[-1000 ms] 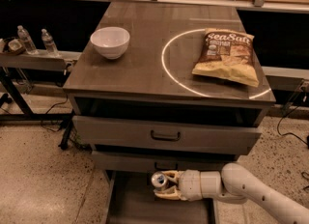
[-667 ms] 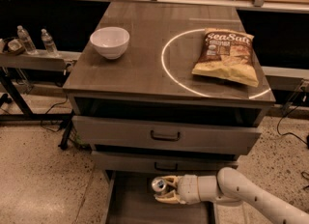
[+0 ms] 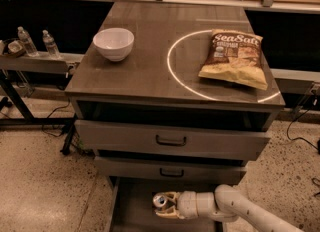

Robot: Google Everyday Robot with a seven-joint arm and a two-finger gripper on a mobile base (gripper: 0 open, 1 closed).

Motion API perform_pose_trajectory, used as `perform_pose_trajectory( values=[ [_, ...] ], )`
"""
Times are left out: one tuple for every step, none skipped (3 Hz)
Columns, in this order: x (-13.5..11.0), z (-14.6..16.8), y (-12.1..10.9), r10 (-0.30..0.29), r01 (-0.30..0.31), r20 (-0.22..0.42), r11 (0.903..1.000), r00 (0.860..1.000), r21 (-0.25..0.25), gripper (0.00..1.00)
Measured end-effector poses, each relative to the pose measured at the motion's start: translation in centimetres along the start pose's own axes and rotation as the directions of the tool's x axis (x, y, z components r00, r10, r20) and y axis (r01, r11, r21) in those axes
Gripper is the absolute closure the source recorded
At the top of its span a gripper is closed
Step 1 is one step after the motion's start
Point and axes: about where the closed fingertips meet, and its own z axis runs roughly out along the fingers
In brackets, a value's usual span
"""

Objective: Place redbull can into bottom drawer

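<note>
Next, I let go of the redbull can, now held over the bottom drawer, on the bottom drawer's grey bottom (image 3: 149,215), closer to the side opposite my arm.
The redbull can (image 3: 160,200) shows its shiny silver top with pull tab, held between the fingers of my gripper (image 3: 164,205). The gripper is shut on the can, reaching in from the right on a white arm. It holds the can over the bottom drawer (image 3: 134,211), which is pulled out at the foot of the cabinet, its flat grey floor showing. The can's lower body is hidden by the fingers.
Two upper drawer fronts with dark handles (image 3: 171,140) sit just above the gripper. On the cabinet top are a white bowl (image 3: 113,44) and a chip bag (image 3: 233,58). Two water bottles (image 3: 37,42) stand on a shelf at left.
The gripper with the can has shifted slightly left and lower over the bottom drawer. Nothing else has moved.
</note>
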Motion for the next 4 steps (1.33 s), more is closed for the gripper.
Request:
perform_pose_trajectory(
  values=[
    [0.2,0.3,0.0,-0.004,0.004,0.002,1.0,1.0,0.0,1.0],
    [2.4,2.7,-0.3,-0.036,0.036,0.017,0.9994,0.999,0.002,1.0],
    [5.6,5.3,-1.0,-0.064,0.064,0.011,0.9979,0.998,-0.005,1.0],
    [9.4,7.6,-1.6,-0.068,0.068,0.017,0.9976,0.998,-0.014,1.0]
  ],
)
